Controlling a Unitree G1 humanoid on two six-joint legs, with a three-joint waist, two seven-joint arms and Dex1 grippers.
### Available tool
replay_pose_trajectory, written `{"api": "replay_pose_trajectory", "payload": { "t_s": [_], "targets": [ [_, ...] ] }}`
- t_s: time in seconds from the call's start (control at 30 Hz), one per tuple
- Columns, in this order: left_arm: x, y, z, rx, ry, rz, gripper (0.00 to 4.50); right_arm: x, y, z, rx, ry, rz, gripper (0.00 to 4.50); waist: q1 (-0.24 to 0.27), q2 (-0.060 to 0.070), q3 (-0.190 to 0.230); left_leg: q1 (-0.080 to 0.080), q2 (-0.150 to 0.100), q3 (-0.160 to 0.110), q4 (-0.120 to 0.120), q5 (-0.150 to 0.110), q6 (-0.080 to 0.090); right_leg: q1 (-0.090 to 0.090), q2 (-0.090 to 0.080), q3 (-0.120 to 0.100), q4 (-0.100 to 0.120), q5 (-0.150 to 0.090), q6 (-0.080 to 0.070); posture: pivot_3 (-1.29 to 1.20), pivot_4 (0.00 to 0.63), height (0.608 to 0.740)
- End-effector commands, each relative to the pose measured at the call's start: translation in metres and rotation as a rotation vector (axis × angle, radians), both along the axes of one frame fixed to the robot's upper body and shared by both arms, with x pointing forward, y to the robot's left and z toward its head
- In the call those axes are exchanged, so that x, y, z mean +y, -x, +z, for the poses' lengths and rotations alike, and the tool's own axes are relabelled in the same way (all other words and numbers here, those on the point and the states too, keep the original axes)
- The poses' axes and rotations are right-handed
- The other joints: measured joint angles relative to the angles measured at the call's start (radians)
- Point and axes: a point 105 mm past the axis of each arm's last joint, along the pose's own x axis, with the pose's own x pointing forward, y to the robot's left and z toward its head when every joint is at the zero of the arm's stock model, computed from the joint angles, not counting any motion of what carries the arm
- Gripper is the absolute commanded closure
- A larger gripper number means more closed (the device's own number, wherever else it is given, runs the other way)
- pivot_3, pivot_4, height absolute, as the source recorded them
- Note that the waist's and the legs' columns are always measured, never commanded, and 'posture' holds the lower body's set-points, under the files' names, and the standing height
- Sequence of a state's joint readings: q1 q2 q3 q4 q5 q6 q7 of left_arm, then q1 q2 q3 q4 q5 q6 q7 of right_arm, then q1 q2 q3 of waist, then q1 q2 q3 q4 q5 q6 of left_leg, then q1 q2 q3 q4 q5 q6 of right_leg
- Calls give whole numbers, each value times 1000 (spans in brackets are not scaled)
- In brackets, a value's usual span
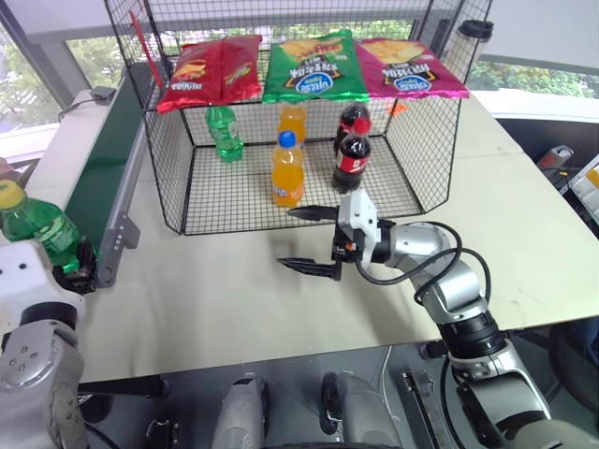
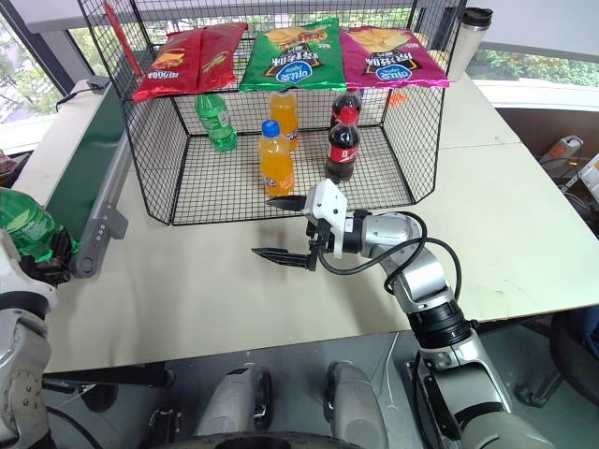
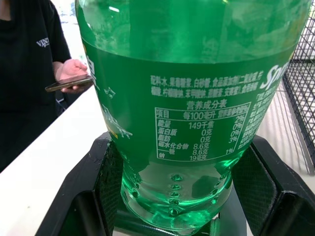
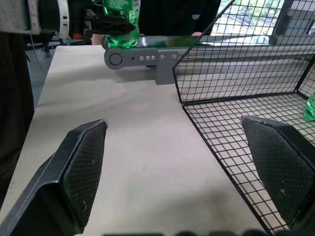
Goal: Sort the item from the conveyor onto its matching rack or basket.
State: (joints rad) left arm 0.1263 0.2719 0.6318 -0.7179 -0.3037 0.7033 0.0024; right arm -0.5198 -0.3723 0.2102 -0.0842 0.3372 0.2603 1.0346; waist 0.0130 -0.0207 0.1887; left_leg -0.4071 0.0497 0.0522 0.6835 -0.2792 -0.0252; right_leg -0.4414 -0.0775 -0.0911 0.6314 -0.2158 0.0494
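The robot's left gripper will release the yellow-capped soda bottle on the bottom of the cage (image 1: pixel 233 210) in front of the green bottle.
The item, a clear-green soda bottle (image 1: pixel 39 230) with a yellow cap, stands tilted at the near end of the dark green conveyor (image 1: pixel 101 173). My left gripper (image 3: pixel 177 196) is shut on its lower body, one black finger (image 3: pixel 106 182) on each side. In front of the black wire-mesh cage (image 1: pixel 167 178), my right gripper (image 1: pixel 285 238) hovers over the table, open and holding nothing. Its fingers (image 4: pixel 83 162) point left toward the conveyor.
Inside the cage stand a green bottle (image 1: pixel 223 133), two orange soda bottles (image 1: pixel 287 170) and two cola bottles (image 1: pixel 352 161). Crisp bags (image 1: pixel 314 65) lie on its upper shelf. A person holding a phone (image 3: pixel 69 83) stands beyond the conveyor. A travel mug (image 2: pixel 473 28) sits at the back right.
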Motion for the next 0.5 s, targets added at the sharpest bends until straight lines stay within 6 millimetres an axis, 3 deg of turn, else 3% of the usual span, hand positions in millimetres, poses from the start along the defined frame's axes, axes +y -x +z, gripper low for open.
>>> {"api": "replay_pose_trajectory", "payload": {
  "t_s": [0.03, 0.23, 0.5],
  "targets": [
    [-4, 2, 18, -75, -37, -3, 1941, -1, 0, 8, -37, -14, 7, 0, 0, 0, 0, 0, 0, 0, 0, 0, 0, 0, 0, 0, 0, 0, 0, 0, 150, 740],
    [-10, 1, 44, -152, -73, -46, 1941, -3, 0, 7, -36, -9, 7, 0, 0, 0, 0, -1, 0, 0, 0, 0, 0, 0, 0, 0, 0, 0, 0, 0, 150, 740],
    [-50, -15, 64, -172, -69, -313, 1941, -9, -8, 2, -2, 48, -54, 0, -1, 0, 0, -1, 0, 0, 0, 0, 0, 0, 0, 0, -1, 0, 0, 0, 150, 740]
  ]
}}
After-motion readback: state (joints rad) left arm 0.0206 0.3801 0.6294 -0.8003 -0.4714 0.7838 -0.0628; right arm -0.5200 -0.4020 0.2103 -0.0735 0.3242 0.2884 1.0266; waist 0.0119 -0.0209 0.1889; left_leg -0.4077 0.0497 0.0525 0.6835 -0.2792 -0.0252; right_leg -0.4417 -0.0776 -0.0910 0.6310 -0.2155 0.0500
